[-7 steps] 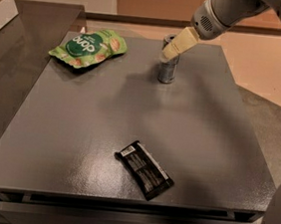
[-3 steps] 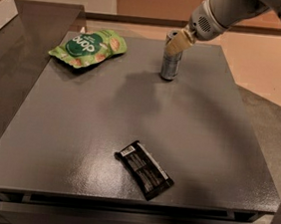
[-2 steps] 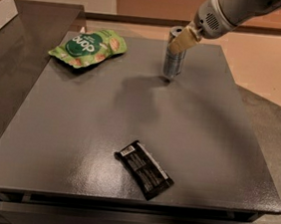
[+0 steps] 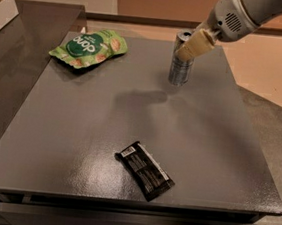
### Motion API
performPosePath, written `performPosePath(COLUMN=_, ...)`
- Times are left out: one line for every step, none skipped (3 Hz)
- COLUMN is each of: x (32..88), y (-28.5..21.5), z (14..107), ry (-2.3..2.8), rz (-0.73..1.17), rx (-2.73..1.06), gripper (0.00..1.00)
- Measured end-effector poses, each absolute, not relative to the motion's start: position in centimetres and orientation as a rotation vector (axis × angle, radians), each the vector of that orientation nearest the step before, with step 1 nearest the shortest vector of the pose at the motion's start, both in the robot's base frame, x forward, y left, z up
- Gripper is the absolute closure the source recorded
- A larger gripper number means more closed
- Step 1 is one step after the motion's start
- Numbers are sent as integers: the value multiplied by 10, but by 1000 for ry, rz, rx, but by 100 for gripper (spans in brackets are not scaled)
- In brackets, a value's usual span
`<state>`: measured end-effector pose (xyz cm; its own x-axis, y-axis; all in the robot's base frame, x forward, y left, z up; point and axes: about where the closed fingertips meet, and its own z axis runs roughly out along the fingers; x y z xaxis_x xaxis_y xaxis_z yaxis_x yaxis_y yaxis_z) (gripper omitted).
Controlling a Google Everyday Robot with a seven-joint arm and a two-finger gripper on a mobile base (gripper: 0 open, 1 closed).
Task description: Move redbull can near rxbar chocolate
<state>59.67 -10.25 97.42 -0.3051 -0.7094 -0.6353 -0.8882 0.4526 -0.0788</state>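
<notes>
I should use my gripper to release the redbull can, now hanging just above the tabletop, upright on the grey table [image 4: 152, 139], just behind the rxbar chocolate's far end.
The redbull can [image 4: 179, 68], slim and silver, is upright at the far right of the dark grey table [image 4: 52, 140]. It hangs a little above the tabletop, and its shadow falls to the left. My gripper [image 4: 191, 45] reaches in from the upper right and is shut on the can's upper part, with one cream finger [image 4: 194, 43] across its front. The rxbar chocolate [image 4: 145, 171], a flat black wrapped bar, lies diagonally near the table's front edge, well in front of the can.
A flat green snack pouch [image 4: 89, 47] lies at the far left of the table. A darker counter [image 4: 17, 46] adjoins the table on the left. Beige floor lies beyond the table's right edge.
My gripper has closed on the can and lifted it slightly, up and to the right of where it stood. The bar and the pouch have not moved.
</notes>
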Motion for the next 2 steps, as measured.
performPosePath(x=562, y=-99, z=976, ry=2092, rz=423, rx=-1384, gripper=100)
performPosePath(x=531, y=-94, z=972, ry=2093, rz=469, rx=-1419, gripper=100)
